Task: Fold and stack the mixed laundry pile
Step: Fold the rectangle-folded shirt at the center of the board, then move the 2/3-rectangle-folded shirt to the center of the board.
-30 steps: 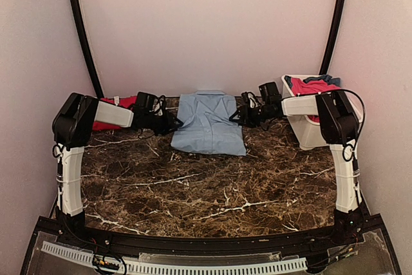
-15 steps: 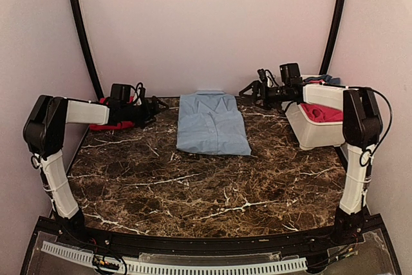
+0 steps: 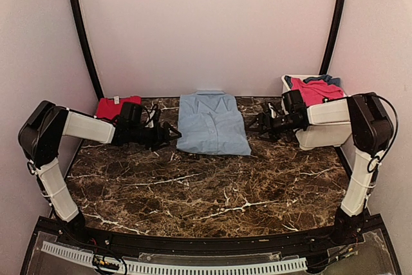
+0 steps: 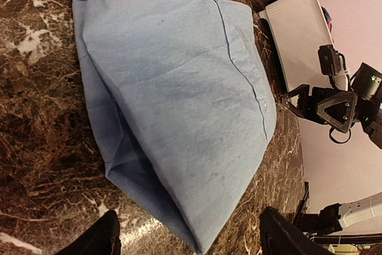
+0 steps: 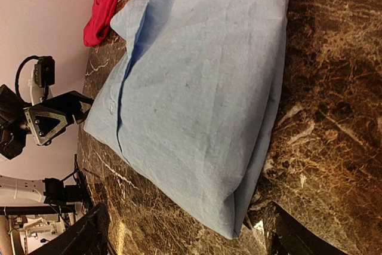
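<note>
The shirt's lower layer sticks out past its bulging top layer, so the robot's grippers should pinch the near corners (image 3: 180,149) and pull the shirt straight before folding further.
A light-blue collared shirt (image 3: 212,123) lies folded into a rectangle at the back middle of the table. My left gripper (image 3: 172,134) hovers at its near left corner, open; the left wrist view shows that corner of the shirt (image 4: 179,100) reaching in between the wide-apart fingertips (image 4: 98,240), untouched. My right gripper (image 3: 256,122) is at the shirt's right edge, also open, with the near right corner of the shirt (image 5: 203,88) between its fingertips (image 5: 298,237). A folded red garment (image 3: 118,106) lies at the back left. Pink-red cloth (image 3: 317,89) and a dark blue piece (image 3: 331,80) fill the tub.
The white plastic tub (image 3: 322,134) stands at the back right, just behind my right arm. Dark marble tabletop (image 3: 206,185) stretches in front of the shirt. Pale walls close in the back and both sides.
Both grippers let go of the shirt's sides and opened, swung outward and back, then came in a little higher at the shirt's near corners. The shirt stays folded in place.
</note>
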`<action>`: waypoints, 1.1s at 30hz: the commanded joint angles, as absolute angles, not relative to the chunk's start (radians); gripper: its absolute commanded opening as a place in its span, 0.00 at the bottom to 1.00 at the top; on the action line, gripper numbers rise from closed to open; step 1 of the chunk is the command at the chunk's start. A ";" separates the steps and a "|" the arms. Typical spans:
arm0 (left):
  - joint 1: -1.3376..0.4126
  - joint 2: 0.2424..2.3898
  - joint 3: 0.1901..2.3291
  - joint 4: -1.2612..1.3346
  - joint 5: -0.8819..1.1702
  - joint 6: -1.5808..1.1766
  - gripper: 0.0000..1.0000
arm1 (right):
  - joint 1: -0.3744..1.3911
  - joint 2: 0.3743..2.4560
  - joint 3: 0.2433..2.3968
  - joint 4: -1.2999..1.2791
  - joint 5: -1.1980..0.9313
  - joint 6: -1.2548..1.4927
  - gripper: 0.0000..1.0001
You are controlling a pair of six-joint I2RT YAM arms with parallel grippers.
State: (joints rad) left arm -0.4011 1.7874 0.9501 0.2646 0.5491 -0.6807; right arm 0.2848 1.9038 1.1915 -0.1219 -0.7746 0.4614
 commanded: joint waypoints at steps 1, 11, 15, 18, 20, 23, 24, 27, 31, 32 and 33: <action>-0.421 1.779 0.920 0.328 0.594 -0.675 0.76 | 0.302 1.881 1.141 -0.043 -0.801 0.464 0.85; -0.445 1.866 0.948 0.390 0.637 -0.690 0.69 | 0.320 1.975 1.113 0.039 -0.829 0.469 0.75; -0.452 1.889 0.961 0.414 0.655 -0.689 0.60 | 0.324 1.983 1.107 0.047 -0.832 0.473 0.72; -0.454 1.891 0.967 0.420 0.652 -0.687 0.57 | 0.324 1.983 1.102 0.049 -0.835 0.471 0.68; -0.454 1.885 0.969 0.407 0.635 -0.681 0.56 | 0.324 1.981 1.100 0.050 -0.836 0.471 0.64; -0.454 1.849 0.974 0.333 0.566 -0.657 0.57 | 0.324 1.972 1.100 0.046 -0.833 0.470 0.63; -0.453 1.842 0.971 0.308 0.534 -0.650 0.59 | 0.324 1.970 1.100 0.045 -0.833 0.470 0.63; -0.446 1.824 0.960 0.283 0.497 -0.647 0.68 | 0.324 1.970 1.104 0.037 -0.837 0.468 0.62; -0.446 1.833 0.967 0.301 0.523 -0.637 0.75 | 0.324 1.974 1.107 0.030 -0.838 0.463 0.61; -0.446 1.832 0.969 0.302 0.527 -0.634 0.77 | 0.324 1.976 1.109 0.025 -0.836 0.461 0.60; -0.446 1.831 0.976 0.295 0.529 -0.631 0.78 | 0.324 1.979 1.109 0.021 -0.833 0.458 0.60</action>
State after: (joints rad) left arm -0.4480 1.8786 0.9565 0.3187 0.5343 -0.6567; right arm 0.3225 1.9736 1.1110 0.0177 -0.8246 0.4702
